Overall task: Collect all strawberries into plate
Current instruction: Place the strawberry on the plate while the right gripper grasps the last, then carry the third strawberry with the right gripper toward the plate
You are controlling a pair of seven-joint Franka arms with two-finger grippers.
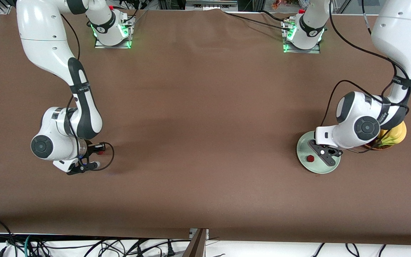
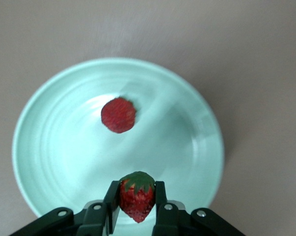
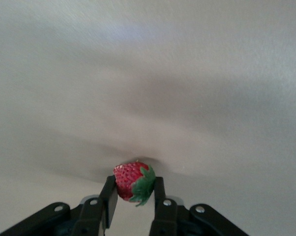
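My right gripper should release the strawberry it holds, setting it free on the bare brown cloth (image 1: 227, 155) short of the pale mint-green plate.
The pale mint-green plate (image 1: 315, 167) lies toward the left arm's end of the table and also shows in the left wrist view (image 2: 54, 147). One strawberry (image 1: 310, 158) lies in it (image 2: 118, 114). My left gripper (image 1: 328, 154) hangs over the plate, shut on a second strawberry (image 2: 136, 195), leafy top up. My right gripper (image 1: 98, 155) is low over the table toward the right arm's end, shut on a third strawberry (image 1: 101, 152), also seen in the right wrist view (image 3: 133, 183). I cannot tell whether that berry touches the cloth.
A brown wicker basket (image 1: 378, 146) with yellow fruit (image 1: 394, 135) stands right beside the plate, mostly hidden by the left arm. A brown cloth (image 1: 205, 125) covers the table. Cables hang below the table's front edge.
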